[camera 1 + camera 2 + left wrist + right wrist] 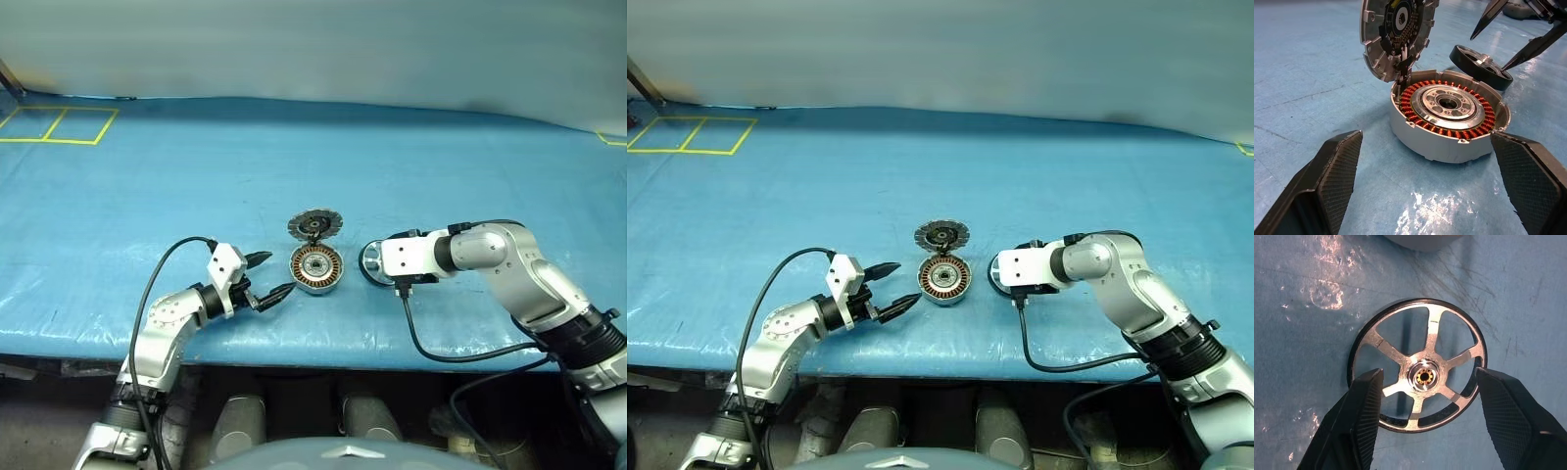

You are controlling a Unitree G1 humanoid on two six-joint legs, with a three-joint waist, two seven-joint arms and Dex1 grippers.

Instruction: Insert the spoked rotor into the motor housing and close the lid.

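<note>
The fingers of the robot's right gripper span the hub of the spoked rotor, which has to fit inside the motor housing, so the robot should grip the rotor by its raised middle [1423, 375].
The motor housing [316, 268], a round shell with copper windings around a silver hub, lies on the blue table. The lid [313, 226], grey with a notched rim, stands tilted up at the housing's far edge, its dark inner face showing in the left wrist view [1398, 34]. The spoked rotor [1418, 364] lies flat just right of the housing [1449, 115]. My right gripper [1428, 377] points down over the rotor [1481, 66], open, one finger on each side of its hub. My left gripper [277, 274] is open and level, just left of the housing, which sits beyond its fingertips [1327, 181].
A blue sheet [176, 186] covers the table. Yellow tape squares [59, 125] mark its far left corner. The front edge [294, 352] runs close behind both grippers. Black cables [431, 348] hang from each wrist over that edge.
</note>
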